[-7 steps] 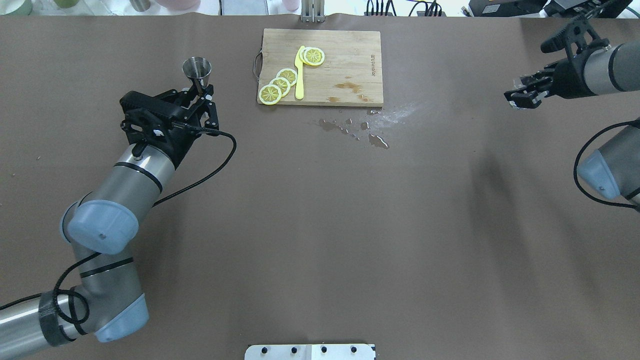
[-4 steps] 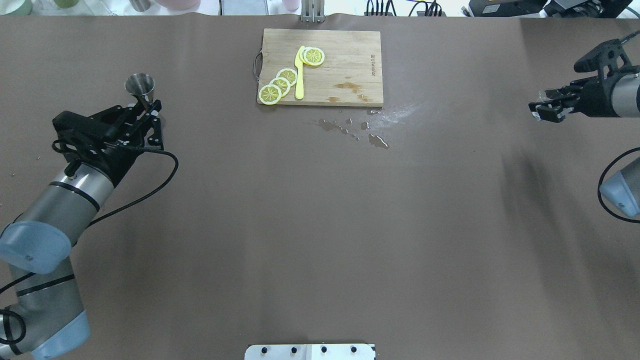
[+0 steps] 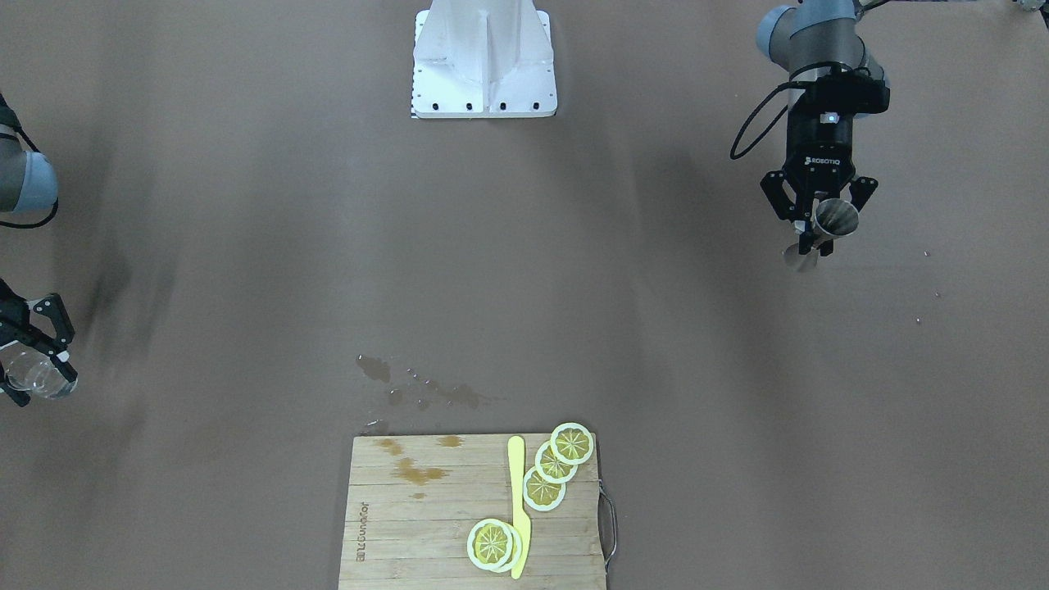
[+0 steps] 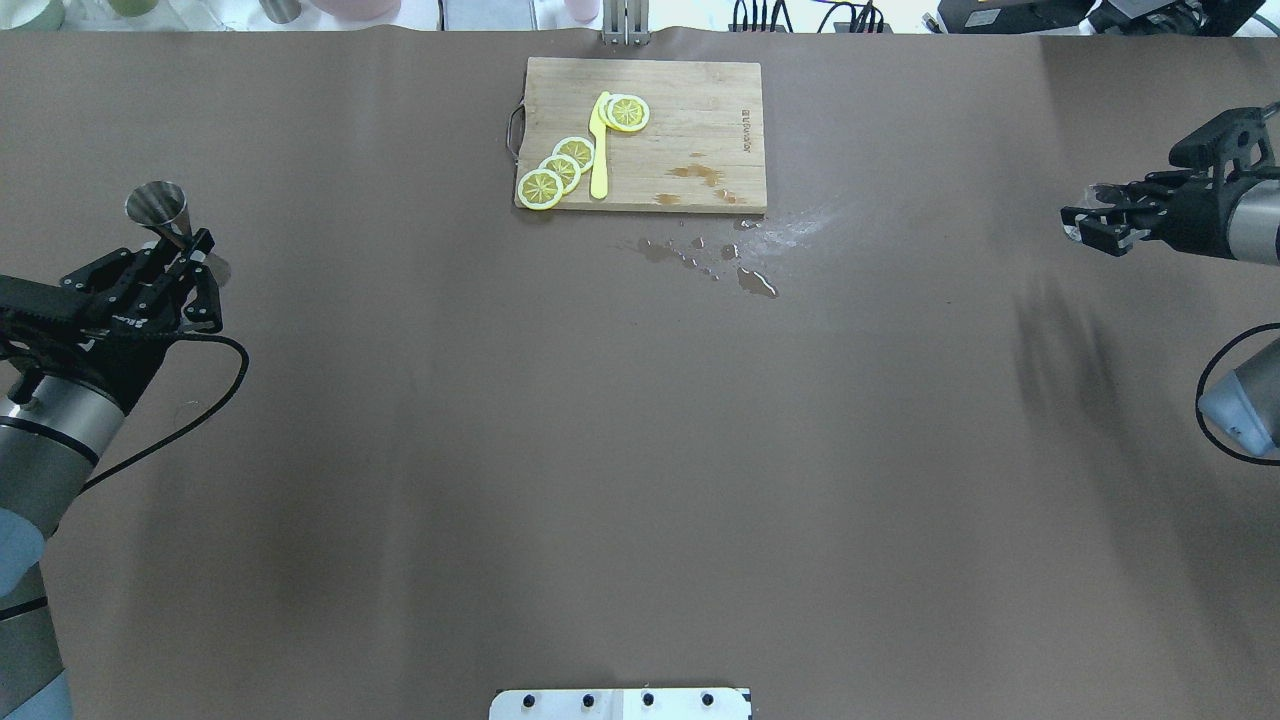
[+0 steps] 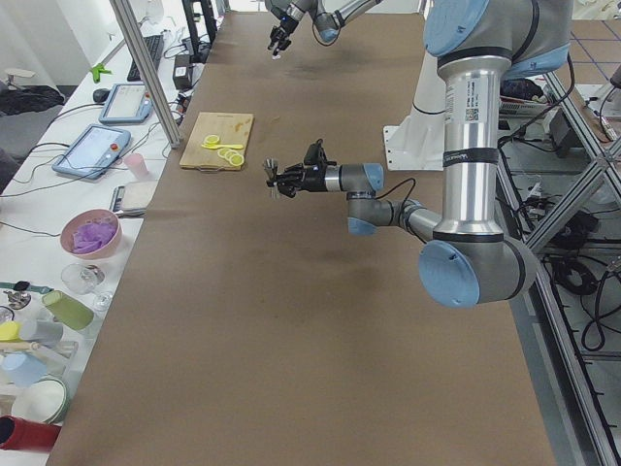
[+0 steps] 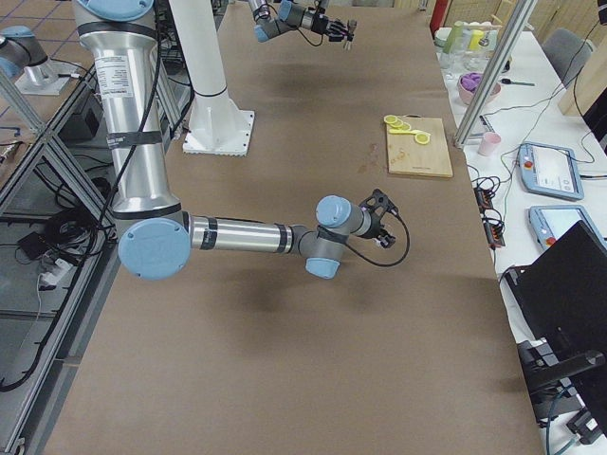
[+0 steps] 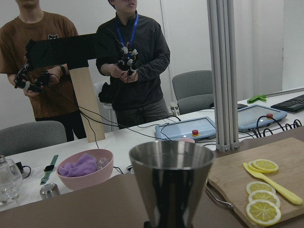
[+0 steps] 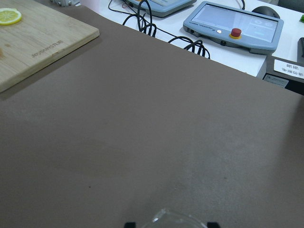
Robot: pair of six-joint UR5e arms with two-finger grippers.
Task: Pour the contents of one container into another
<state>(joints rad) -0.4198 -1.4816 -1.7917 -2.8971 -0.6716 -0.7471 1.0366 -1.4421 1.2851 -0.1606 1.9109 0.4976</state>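
The robot's right gripper should set the clear glass down on the open table well out from the cutting board's lettered edge (image 3: 161, 360).
A steel jigger (image 4: 158, 205) stands upright in my left gripper (image 4: 195, 255), which is shut on its narrow waist above the table's left side. From the front the jigger (image 3: 834, 217) and left gripper (image 3: 819, 233) appear at upper right. In the left wrist view the jigger's upper cone (image 7: 171, 183) fills the centre. My right gripper (image 4: 1088, 222) hovers at the table's far right, shut on a clear glass (image 3: 34, 377). Only the rim of the glass (image 8: 173, 219) shows in the right wrist view. What either vessel holds cannot be seen.
A wooden cutting board (image 4: 690, 100) with lemon slices (image 4: 558, 170) and a yellow knife (image 4: 599, 150) lies at the far centre. A brown spill (image 4: 710, 255) wets the table in front of it. Bowls, cups and two operators (image 7: 133, 61) are beyond the far edge.
My left arm has swung well to the left, carrying the jigger with it. My right arm has drawn back to the right and slightly lower with the glass.
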